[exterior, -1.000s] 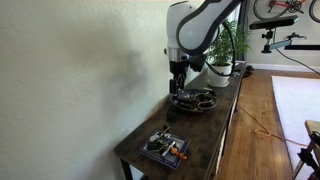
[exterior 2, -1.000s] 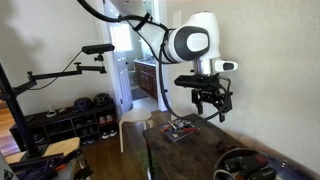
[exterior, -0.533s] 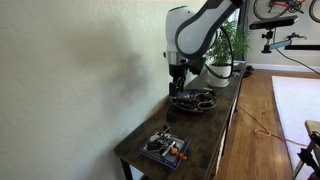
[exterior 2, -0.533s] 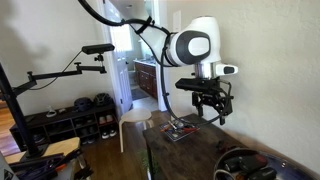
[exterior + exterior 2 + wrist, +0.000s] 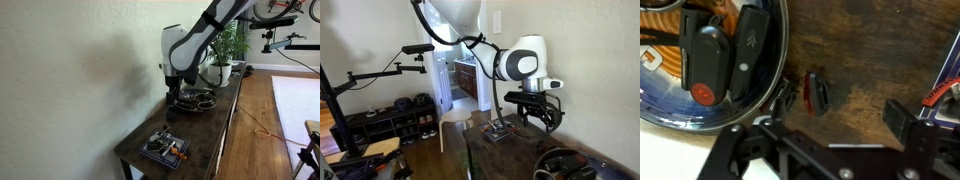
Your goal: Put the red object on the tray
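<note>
The body of the small red object (image 5: 171,116) (image 5: 818,98) lies on the table just outside the round dish's rim, and my gripper needs to close on it.
A small red object (image 5: 816,93) lies on the wooden table just outside the rim of the round dark dish (image 5: 660,112). My gripper (image 5: 845,108) is open and low over the table, with the red object between its fingers, nearer the left one. The small dark rectangular tray (image 5: 163,147) sits near the table's near end and holds small items, one of them orange; it also shows in the other exterior view (image 5: 500,131). My gripper (image 5: 173,96) hangs beside the round dish (image 5: 196,100) in both exterior views (image 5: 542,118). The red object is too small to make out there.
The round dish (image 5: 566,164) holds black remote-like devices (image 5: 712,55), one with a red button. A potted plant (image 5: 221,66) stands at the far end of the table. The wall runs along one long side of the narrow table (image 5: 190,128).
The arm has come down towards the table beside the round dish and shifted slightly. The gripper stays open. The tray and dish have not moved.
</note>
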{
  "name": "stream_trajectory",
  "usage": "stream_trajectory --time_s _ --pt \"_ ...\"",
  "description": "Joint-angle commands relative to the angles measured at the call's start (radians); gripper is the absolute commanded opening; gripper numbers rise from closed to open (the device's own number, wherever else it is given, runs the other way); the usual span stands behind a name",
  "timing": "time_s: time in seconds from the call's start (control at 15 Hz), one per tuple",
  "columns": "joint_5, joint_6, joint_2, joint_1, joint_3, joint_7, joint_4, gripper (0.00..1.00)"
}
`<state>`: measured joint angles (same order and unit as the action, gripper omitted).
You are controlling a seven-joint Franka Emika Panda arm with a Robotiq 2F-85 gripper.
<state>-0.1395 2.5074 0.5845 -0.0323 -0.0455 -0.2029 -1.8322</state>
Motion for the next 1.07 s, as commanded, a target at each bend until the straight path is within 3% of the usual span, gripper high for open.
stream_trajectory --time_s 0.0,1.0 --pt "-0.003 0.020 0.073 -0.030 0.028 -0.065 0.075 1.00" --pt "0.037 0.053 0.250 -0.099 0.105 -0.157 0.223 1.00"
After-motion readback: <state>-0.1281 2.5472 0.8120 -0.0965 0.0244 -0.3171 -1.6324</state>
